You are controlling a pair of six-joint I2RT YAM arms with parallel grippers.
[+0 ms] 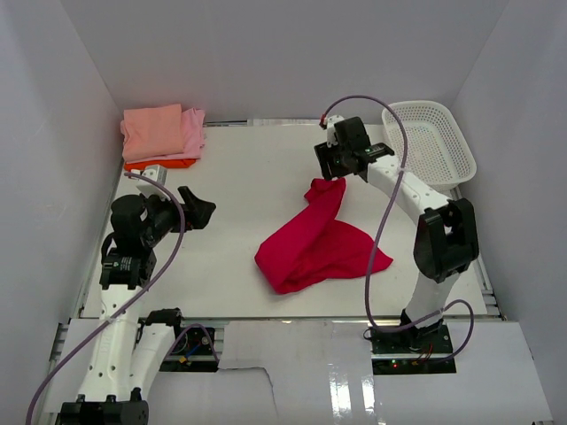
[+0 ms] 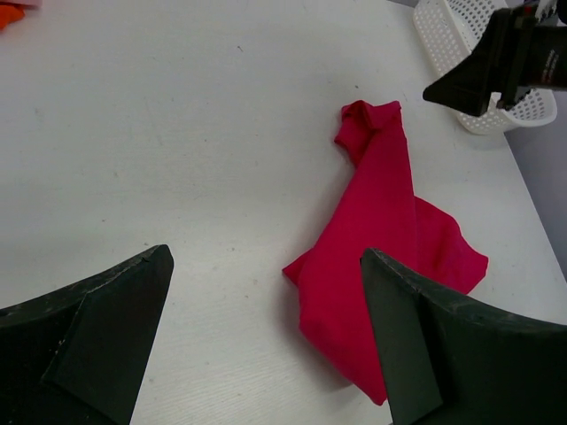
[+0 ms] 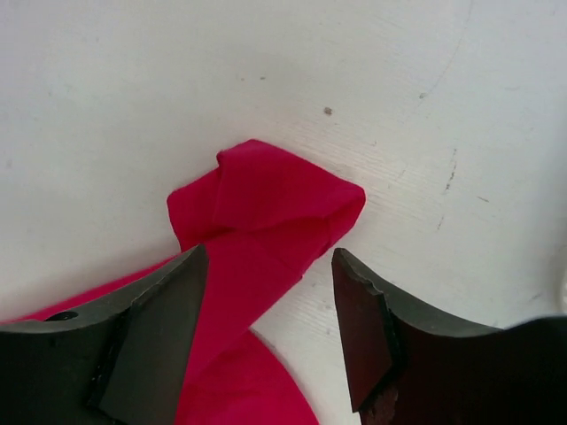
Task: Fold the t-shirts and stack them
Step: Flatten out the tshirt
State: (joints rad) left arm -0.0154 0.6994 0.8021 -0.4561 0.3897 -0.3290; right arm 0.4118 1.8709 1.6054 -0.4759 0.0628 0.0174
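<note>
The crimson-red t-shirt's far end is doubled over, so my right gripper will pinch the cloth (image 3: 195, 212) beside that fold and lift to open it before folding.
A crimson-red t-shirt (image 1: 314, 243) lies crumpled in the middle of the white table, with one long end stretched toward the far side. My right gripper (image 1: 334, 171) hovers just over that far tip. In the right wrist view its jaws stand apart (image 3: 270, 257), and the red cloth (image 3: 257, 204) rests on the table below them, not pinched. My left gripper (image 1: 199, 212) is wide open at the left, well short of the shirt; in its wrist view (image 2: 266, 255) the red shirt (image 2: 381, 248) lies ahead to the right. Folded salmon-pink (image 1: 152, 131), light pink (image 1: 193, 133) and orange (image 1: 159, 163) t-shirts are stacked at the far left corner.
A white lattice basket (image 1: 434, 142) stands at the far right corner, close behind the right arm, and also shows as the basket (image 2: 461, 35) in the left wrist view. Grey walls enclose the table on three sides.
</note>
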